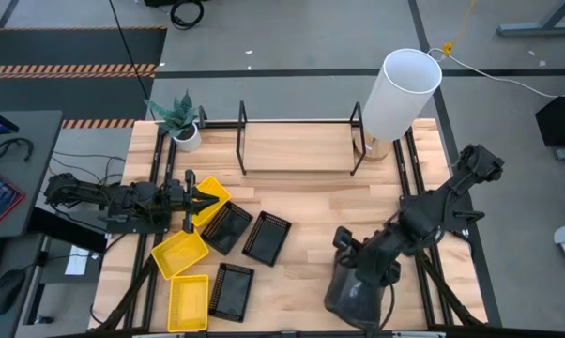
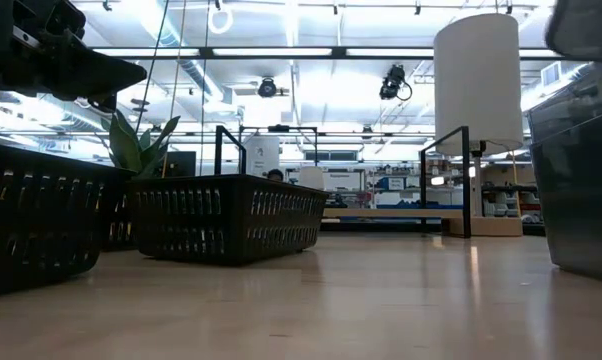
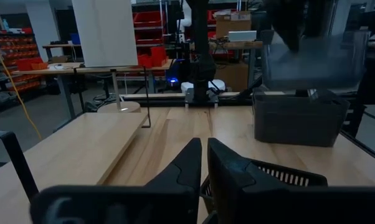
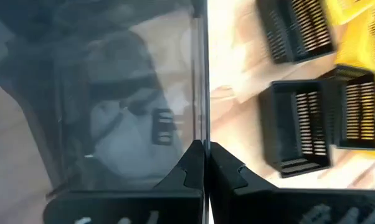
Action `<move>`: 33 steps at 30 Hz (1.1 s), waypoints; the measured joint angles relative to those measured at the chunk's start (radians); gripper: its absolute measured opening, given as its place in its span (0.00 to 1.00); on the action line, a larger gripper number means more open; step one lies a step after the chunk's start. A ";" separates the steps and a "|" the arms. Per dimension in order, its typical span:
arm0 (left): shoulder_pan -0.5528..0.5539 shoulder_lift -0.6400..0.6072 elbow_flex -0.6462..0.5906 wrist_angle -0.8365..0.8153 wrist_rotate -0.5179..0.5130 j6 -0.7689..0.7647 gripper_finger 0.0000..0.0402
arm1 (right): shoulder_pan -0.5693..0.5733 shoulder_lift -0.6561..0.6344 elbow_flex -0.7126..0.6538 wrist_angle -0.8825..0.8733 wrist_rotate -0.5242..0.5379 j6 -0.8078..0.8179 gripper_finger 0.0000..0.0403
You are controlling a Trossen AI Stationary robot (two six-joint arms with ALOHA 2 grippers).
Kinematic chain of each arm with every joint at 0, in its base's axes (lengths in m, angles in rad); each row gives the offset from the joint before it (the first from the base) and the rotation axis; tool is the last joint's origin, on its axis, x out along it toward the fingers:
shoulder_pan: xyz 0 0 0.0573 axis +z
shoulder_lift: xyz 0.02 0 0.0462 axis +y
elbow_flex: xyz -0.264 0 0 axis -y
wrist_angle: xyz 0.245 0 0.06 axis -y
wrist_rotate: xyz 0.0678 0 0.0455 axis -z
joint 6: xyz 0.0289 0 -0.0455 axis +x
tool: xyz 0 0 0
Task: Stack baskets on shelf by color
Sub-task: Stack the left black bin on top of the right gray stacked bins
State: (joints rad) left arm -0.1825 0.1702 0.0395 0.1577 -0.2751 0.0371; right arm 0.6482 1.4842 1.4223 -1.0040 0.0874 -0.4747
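Next, I lower the raised grey basket with my right gripper, as it hangs at a slant above the other grey basket, then open and take its rim (image 1: pixel 359 325) by the table's near edge.
Three yellow baskets (image 1: pixel 179 253) and three black mesh baskets (image 1: pixel 267 237) lie scattered on the table's left half. My left gripper (image 1: pixel 190 199) is slightly open in the air above the farthest yellow basket (image 1: pixel 210 197); the left wrist view shows its fingers (image 3: pixel 204 144) slightly apart with a black basket (image 3: pixel 281 174) below. My right gripper (image 1: pixel 343 239) is shut on a dark grey basket (image 3: pixel 312 56) raised over the other grey baskets (image 3: pixel 299 115), which stand near the table's near edge. The black rod shelf (image 1: pixel 301 141) stands at the far side. My right gripper (image 4: pixel 206 146) pinches the thin side wall (image 4: pixel 205 99) of the grey basket, one finger inside and one outside. The basket is lifted clear, hanging above the grey baskets that stand on the table.
A tall white cylinder (image 1: pixel 400 94) stands by the shelf's right end, and a small potted plant (image 1: pixel 181 117) by its left end. Bare wood lies between the black baskets and the grey ones (image 1: pixel 358 291).
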 joint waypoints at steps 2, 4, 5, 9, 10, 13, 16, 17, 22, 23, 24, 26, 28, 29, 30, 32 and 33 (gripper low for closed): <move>0.000 0.000 0.000 0.000 -0.001 0.000 0.08 | 0.004 0.029 0.000 -0.021 -0.002 -0.003 0.01; 0.000 0.000 0.000 0.001 -0.002 0.000 0.07 | 0.005 0.054 0.000 -0.059 -0.004 -0.004 0.01; 0.000 0.000 0.000 0.000 -0.001 0.000 0.07 | 0.004 0.062 0.000 -0.071 -0.005 -0.004 0.01; 0.000 0.000 0.000 0.001 -0.001 0.000 0.06 | 0.004 0.069 0.000 -0.102 -0.006 -0.008 0.01; 0.000 0.000 0.000 0.001 -0.001 0.000 0.06 | 0.004 0.067 0.000 -0.099 -0.006 -0.014 0.01; 0.000 0.000 0.000 0.001 -0.001 0.000 0.08 | -0.005 0.058 0.013 -0.119 -0.010 -0.035 0.01; 0.000 0.000 0.000 0.001 -0.001 0.000 0.09 | -0.022 0.057 0.037 -0.127 -0.027 -0.088 0.01; 0.000 0.000 0.000 0.001 -0.001 0.000 0.09 | -0.027 0.057 0.045 -0.128 -0.028 -0.113 0.01; 0.000 0.000 0.000 0.001 -0.001 0.000 0.08 | -0.055 0.057 0.066 -0.139 -0.045 -0.182 0.01; 0.000 0.000 0.000 0.001 -0.001 0.000 0.08 | -0.058 0.057 0.066 -0.145 -0.058 -0.184 0.01; 0.000 0.000 0.000 0.001 -0.001 0.000 0.07 | -0.061 0.059 0.066 -0.153 -0.068 -0.186 0.01; 0.000 0.000 0.000 0.001 -0.001 0.000 0.07 | -0.062 0.065 0.066 -0.159 -0.084 -0.198 0.01; 0.000 0.000 0.000 0.001 -0.001 0.000 0.06 | -0.063 0.072 0.066 -0.157 -0.092 -0.200 0.01; 0.000 0.000 0.000 0.001 -0.001 0.000 0.06 | -0.063 0.077 0.066 -0.152 -0.095 -0.203 0.01; 0.000 0.000 0.000 0.001 -0.001 0.000 0.06 | -0.063 0.084 0.067 -0.149 -0.099 -0.207 0.01; 0.000 0.000 0.000 0.001 -0.001 0.000 0.07 | -0.063 0.104 0.067 -0.148 -0.114 -0.211 0.01; 0.000 0.000 0.000 0.001 -0.001 0.000 0.07 | -0.063 0.116 0.067 -0.149 -0.124 -0.217 0.01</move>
State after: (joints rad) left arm -0.1827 0.1699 0.0395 0.1589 -0.2760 0.0372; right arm 0.5854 1.6003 1.4891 -1.1527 -0.0366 -0.6918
